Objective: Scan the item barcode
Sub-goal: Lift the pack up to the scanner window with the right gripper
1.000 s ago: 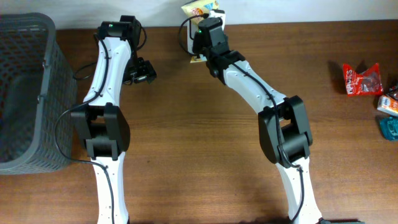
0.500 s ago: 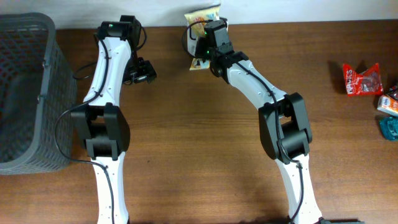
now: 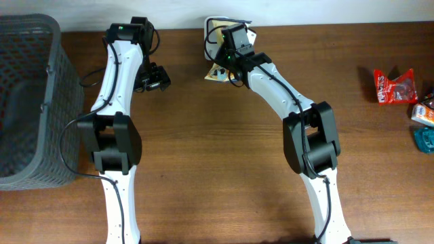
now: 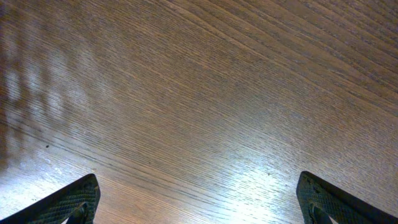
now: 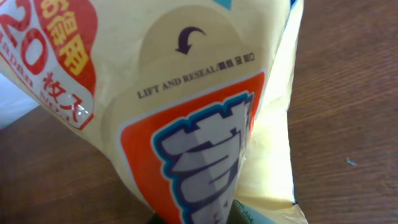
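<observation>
My right gripper needs to release the yellow wipes packet between the red packet and the teal bottle's near edge [image 3: 408,110]. The yellow packet hangs at the table's far edge.
The item is a yellow wipes packet [image 5: 186,124] with an orange and purple logo and a "lift and reseal" flap. It fills the right wrist view, and no barcode shows on this face. My right gripper [image 5: 199,219] is shut on its lower end. From overhead the packet [image 3: 214,28] hangs at the table's far edge, partly hidden under the right gripper [image 3: 225,42]. My left gripper [image 3: 156,79] hovers to the left of it, apart from the packet. In the left wrist view the left gripper [image 4: 199,208] is open, with only bare wood [image 4: 199,93] between its fingertips [image 4: 68,202].
A dark grey mesh basket [image 3: 27,102] stands at the table's left edge. At the far right lie a red packet [image 3: 395,87], an orange and white pack [image 3: 424,114] and a teal bottle [image 3: 426,139].
The right gripper has lowered the packet and shifted it slightly sideways. The left arm has not moved.
</observation>
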